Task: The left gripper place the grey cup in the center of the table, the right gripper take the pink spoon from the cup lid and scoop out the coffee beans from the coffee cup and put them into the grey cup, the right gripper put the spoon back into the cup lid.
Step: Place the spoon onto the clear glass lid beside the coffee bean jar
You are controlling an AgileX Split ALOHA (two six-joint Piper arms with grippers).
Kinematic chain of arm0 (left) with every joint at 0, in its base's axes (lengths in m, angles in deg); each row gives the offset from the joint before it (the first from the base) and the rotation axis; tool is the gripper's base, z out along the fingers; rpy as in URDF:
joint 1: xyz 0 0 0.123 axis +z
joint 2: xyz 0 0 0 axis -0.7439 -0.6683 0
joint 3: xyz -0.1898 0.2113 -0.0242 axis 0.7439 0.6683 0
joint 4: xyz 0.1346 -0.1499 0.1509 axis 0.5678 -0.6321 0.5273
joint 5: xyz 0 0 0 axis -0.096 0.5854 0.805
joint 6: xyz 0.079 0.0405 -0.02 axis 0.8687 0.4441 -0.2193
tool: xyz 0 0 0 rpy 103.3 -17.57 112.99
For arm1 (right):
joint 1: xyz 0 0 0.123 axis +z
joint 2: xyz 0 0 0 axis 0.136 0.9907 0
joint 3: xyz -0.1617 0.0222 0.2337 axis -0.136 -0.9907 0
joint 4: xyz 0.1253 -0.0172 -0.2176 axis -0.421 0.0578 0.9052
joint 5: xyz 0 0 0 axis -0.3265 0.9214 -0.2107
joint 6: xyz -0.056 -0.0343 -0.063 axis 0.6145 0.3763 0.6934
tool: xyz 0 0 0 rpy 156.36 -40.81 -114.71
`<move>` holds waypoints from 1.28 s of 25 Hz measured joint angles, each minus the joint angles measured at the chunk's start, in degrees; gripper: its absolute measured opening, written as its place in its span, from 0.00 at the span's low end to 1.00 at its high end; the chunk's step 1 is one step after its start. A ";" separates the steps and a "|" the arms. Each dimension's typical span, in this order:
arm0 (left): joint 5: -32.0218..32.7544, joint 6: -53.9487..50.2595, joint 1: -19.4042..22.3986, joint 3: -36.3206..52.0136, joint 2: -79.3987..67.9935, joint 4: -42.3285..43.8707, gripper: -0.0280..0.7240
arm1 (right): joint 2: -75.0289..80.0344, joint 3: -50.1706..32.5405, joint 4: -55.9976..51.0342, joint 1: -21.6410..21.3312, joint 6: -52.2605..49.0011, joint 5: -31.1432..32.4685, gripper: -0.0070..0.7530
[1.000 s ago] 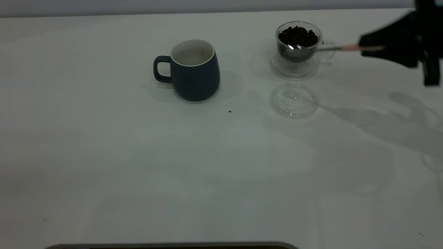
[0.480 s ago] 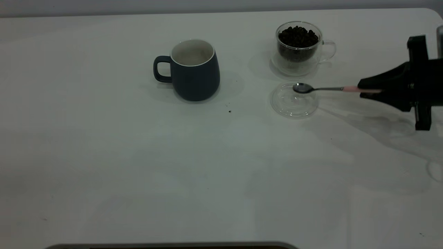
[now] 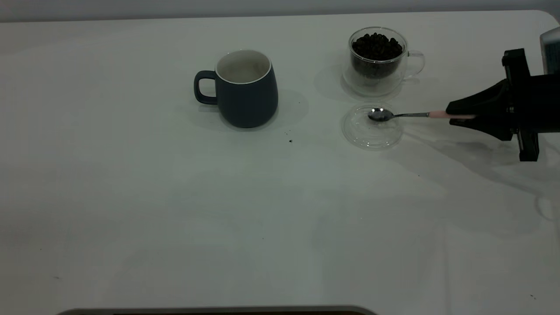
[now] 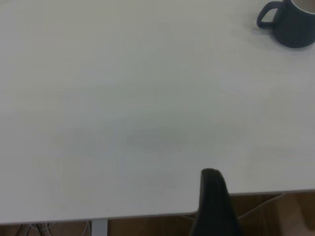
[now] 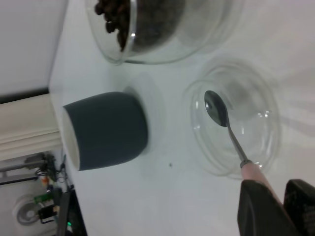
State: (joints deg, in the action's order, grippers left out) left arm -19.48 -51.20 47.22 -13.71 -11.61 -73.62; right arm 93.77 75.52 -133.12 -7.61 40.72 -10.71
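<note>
I am going to put the pink spoon down with its bowl inside the clear cup lid, across the rim (image 3: pixel 397 125) (image 5: pixel 247 168) nearest my right gripper.
My right gripper (image 3: pixel 453 114) is shut on the pink handle end of the pink spoon (image 3: pixel 411 115), at the table's right side. The spoon's empty bowl lies over the far part of the clear cup lid (image 3: pixel 372 133); I cannot tell if it touches. The coffee cup (image 3: pixel 377 65), full of coffee beans (image 3: pixel 377 45), stands just behind the lid. The grey cup (image 3: pixel 245 92) stands upright near the table's middle, handle to the left. The right wrist view shows the gripper (image 5: pixel 275 189), spoon (image 5: pixel 229 132), lid (image 5: pixel 261 132), coffee cup (image 5: pixel 157 29) and grey cup (image 5: pixel 106 130). The left gripper is out of the exterior view.
The white table (image 3: pixel 175 210) has a few dark specks (image 3: pixel 290 141) in front of the grey cup. The left wrist view shows one black finger (image 4: pixel 212 201) past the table's edge, with the grey cup (image 4: pixel 295 24) far off.
My right gripper has come down and forward with the spoon, from level with the coffee cup to the lid. The spoon bowl now sits over the lid.
</note>
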 joint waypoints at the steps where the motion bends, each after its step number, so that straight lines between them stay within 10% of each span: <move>1: 0.00 0.00 0.00 0.00 0.00 0.00 0.79 | 0.00 0.06 0.00 0.15 0.00 -0.08 0.15; 32: 0.00 0.00 0.00 0.00 0.00 0.00 0.79 | 6.77 5.51 0.00 3.54 3.01 3.73 0.15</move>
State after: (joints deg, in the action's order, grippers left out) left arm -19.48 -51.20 47.22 -13.71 -11.61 -73.62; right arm 100.54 81.04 -133.12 -4.08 43.72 -6.98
